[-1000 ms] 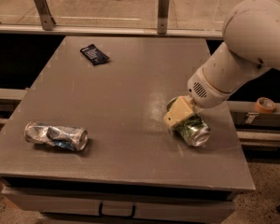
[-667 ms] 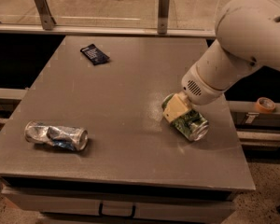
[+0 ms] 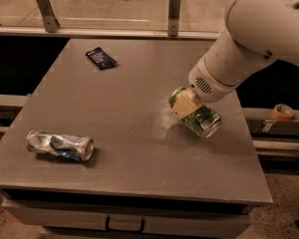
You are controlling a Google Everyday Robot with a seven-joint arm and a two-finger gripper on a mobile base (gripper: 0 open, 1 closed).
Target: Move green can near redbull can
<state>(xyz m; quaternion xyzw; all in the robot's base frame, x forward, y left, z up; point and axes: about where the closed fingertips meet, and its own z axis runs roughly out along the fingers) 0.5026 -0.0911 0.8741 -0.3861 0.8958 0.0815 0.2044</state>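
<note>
The robot's gripper will release the green can on the grey table (image 3: 110, 125) next to the redbull can's inner end, a little farther back.
The green can (image 3: 205, 121) is held tilted just above the right of the grey table (image 3: 114, 108), silver end facing the front right. My gripper (image 3: 186, 105), at the end of the white arm coming in from the upper right, is shut on the can's far end; one tan finger (image 3: 184, 102) shows over it. The redbull can (image 3: 60, 146), silver-blue and dented, lies on its side near the table's front left corner, far to the left of the green can.
A small flat dark blue packet (image 3: 100, 58) lies at the table's back left. A roll of tape (image 3: 282, 112) sits on a ledge beyond the right edge. A railing with metal posts (image 3: 174, 13) runs behind the table.
The gripper and the green can have moved together a little to the left and up. The redbull can and the packet have not moved.
</note>
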